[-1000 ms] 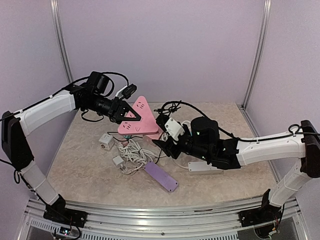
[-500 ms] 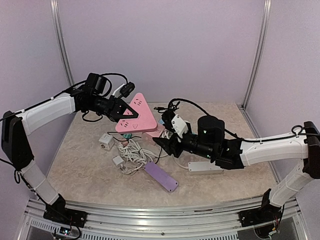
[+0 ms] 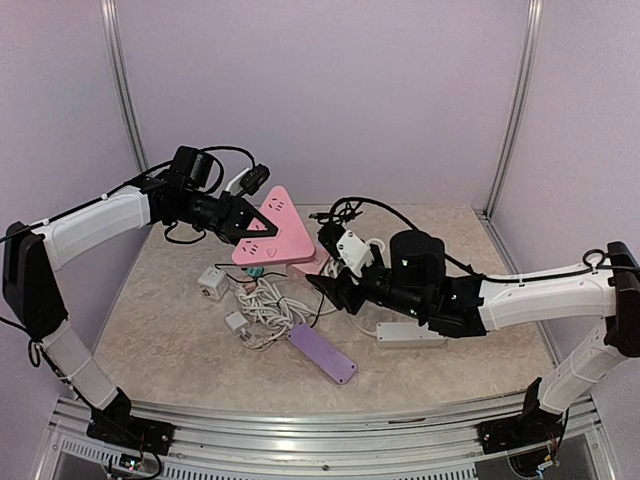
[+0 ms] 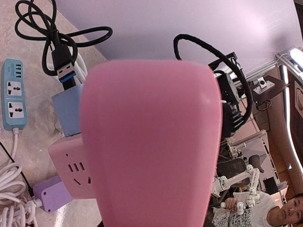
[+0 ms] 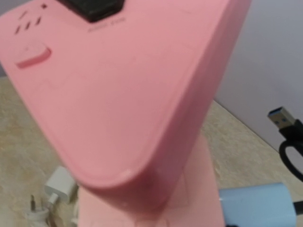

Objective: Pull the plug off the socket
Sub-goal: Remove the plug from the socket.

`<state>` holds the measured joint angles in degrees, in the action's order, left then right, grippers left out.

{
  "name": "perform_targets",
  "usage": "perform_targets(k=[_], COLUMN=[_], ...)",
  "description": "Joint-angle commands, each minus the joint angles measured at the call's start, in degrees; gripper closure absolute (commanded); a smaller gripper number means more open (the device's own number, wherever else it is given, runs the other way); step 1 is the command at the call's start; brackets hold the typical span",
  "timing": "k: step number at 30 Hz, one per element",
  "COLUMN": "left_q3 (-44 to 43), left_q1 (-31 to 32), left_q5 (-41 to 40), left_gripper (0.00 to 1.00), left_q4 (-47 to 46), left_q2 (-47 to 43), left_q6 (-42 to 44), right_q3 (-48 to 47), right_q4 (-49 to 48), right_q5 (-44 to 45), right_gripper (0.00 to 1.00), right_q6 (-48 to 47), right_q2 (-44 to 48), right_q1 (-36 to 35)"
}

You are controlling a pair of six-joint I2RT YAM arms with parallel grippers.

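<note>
My left gripper needs to let go of the pink triangular socket on the bare table (image 3: pixel 198 325) just in front of the white cube adapter.
The pink triangular socket (image 3: pixel 272 235) is held tilted above the table by my left gripper (image 3: pixel 245 228), which is shut on the middle of its left edge. It fills the left wrist view (image 4: pixel 151 142) and the right wrist view (image 5: pixel 118 94). A pink plug block (image 3: pixel 305 267) hangs under its lower right corner and runs down to the bottom of the right wrist view (image 5: pixel 151 208). My right gripper (image 3: pixel 322 284) sits right at this block and seems shut on it. Its fingers are hidden in its own view.
Under the socket lie a white cube adapter (image 3: pixel 211 281), a coiled white cable (image 3: pixel 265 305), a purple power strip (image 3: pixel 322 352) and a white power strip (image 3: pixel 410 333). A blue adapter (image 4: pixel 68 106), a black USB cable (image 4: pixel 61 52) and a blue strip (image 4: pixel 12 99) lie behind.
My left gripper has lifted the pink socket a little higher and more tilted. My right gripper has stayed at its lower right corner, shifting slightly.
</note>
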<state>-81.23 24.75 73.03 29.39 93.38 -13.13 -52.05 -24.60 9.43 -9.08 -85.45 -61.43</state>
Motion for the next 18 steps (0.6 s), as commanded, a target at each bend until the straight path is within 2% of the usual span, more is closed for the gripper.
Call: perform_targets(k=[1,12,18], left_q3=[-1.9,-1.9,-0.2], left_q1=[-4.1,-4.6,-4.5], left_q5=[-4.8,-4.6,-2.9], left_gripper=[1.00,1.00,1.00], left_q4=[2.4,2.1,-1.7], left_q2=[-1.2,-0.5,-2.8], left_q6=[0.9,0.1,0.4], right_q3=[-2.1,-2.9,-2.6], right_q4=[3.2,6.4,5.6], right_q5=[10.2,14.6,16.6], right_gripper=[1.00,1.00,1.00], right_q6=[-4.0,-6.6,-1.8], right_q2=[0.3,0.1,1.1], right_q1=[-0.2,-0.9,-0.1])
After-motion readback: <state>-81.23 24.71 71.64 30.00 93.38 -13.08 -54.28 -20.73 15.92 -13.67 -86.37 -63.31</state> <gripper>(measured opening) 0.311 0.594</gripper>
